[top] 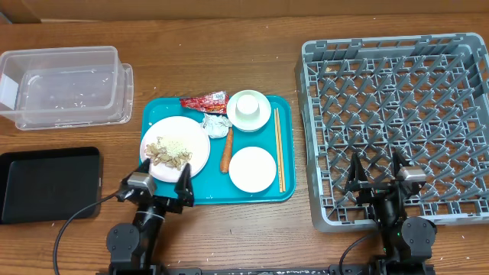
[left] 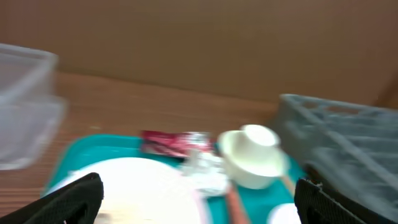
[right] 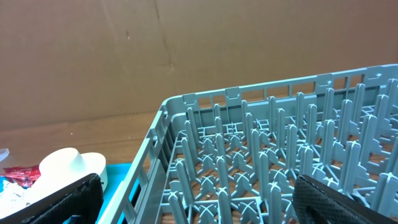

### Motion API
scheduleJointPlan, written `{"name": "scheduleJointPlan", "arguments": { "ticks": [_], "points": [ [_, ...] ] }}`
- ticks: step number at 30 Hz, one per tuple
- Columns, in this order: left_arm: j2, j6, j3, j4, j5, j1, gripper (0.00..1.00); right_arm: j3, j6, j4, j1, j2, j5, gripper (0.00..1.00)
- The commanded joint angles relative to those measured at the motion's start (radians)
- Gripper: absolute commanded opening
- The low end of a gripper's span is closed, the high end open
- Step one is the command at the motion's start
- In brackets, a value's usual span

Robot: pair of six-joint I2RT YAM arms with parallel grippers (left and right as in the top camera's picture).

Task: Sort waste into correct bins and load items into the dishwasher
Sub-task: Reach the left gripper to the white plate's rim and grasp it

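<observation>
I will close my left gripper on the large white plate's rim (top: 208, 140) (left: 199, 198), on the side that faces the orange stick, by the crumpled tissue.
On the teal tray, a large white plate (top: 183, 134) holds beige food scraps (top: 168, 153). Near it lie a red wrapper (top: 204, 101), a crumpled tissue (top: 216, 124), an orange stick (top: 226, 154), a bowl with a cup in it (top: 248, 111), a small plate (top: 252, 169) and chopsticks (top: 280, 159). My left gripper (top: 164, 177) hangs open over the large plate's near edge, holding nothing. My right gripper (top: 378, 172) is open over the near left part of the grey dishwasher rack (top: 397, 84). The left wrist view is blurred but shows the plate (left: 134, 186) and bowl (left: 252, 155).
A clear plastic tub (top: 65, 85) stands at the far left, and a flat black tray (top: 47, 183) lies in front of it. The teal tray (top: 286, 191) sits between the bins and the rack. Cables trail from both arm bases at the table's front edge.
</observation>
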Motion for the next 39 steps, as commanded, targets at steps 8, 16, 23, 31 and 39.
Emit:
{"name": "scheduleJointPlan", "arguments": {
  "ticks": [8,16,23,31,39],
  "points": [
    [-0.011,-0.17,0.019,0.222,0.32,0.0,1.0,-0.01,-0.001,0.003,-0.006,-0.008,0.009,1.0],
    [0.074,0.006,0.276,-0.031,0.279,0.0,1.0,-0.01,-0.001,0.003,-0.006,-0.008,0.009,1.0],
    [0.452,0.1,0.638,-0.318,0.19,0.0,1.0,-0.01,-0.001,0.003,-0.006,-0.008,0.009,1.0],
    [0.871,0.099,1.048,-0.47,0.525,0.0,1.0,-0.01,0.0,0.003,-0.006,-0.008,0.009,1.0],
    [1.051,0.1,1.232,-0.599,0.522,-0.036,1.0,-0.01,-0.001,0.003,-0.006,-0.008,0.009,1.0]
  ]
}}
